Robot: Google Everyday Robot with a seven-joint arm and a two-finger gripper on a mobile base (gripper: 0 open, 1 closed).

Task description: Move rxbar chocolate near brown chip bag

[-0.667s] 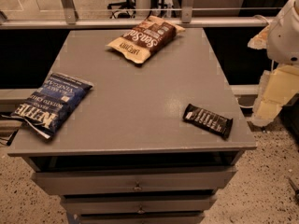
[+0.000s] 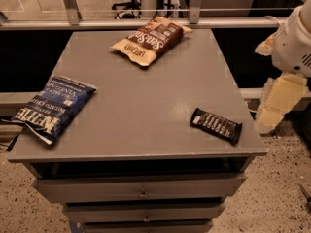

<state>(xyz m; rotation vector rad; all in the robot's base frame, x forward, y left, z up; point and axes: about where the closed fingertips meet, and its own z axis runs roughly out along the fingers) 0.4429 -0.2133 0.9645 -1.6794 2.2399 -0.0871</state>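
My gripper is to head next for the middle of the rxbar chocolate (image 2: pixel 218 125) and close there, so that I leave both ends of the bar free.
The rxbar chocolate (image 2: pixel 216 124) is a small black-wrapped bar with white lettering. It lies flat near the right front corner of the grey table top (image 2: pixel 146 101). The brown chip bag (image 2: pixel 151 39) lies at the far middle of the table, its dark brown part toward the back right and its cream end toward the front left. My gripper (image 2: pixel 278 103) hangs off the right side of the table, below the white arm (image 2: pixel 294 38). It is to the right of the bar, apart from it and holding nothing.
A blue Kettle chip bag (image 2: pixel 51 108) lies at the left front edge, partly overhanging. The table is a cabinet with drawers (image 2: pixel 141 188) below. A metal rail (image 2: pixel 146 23) and glass run behind it. Speckled floor lies around.
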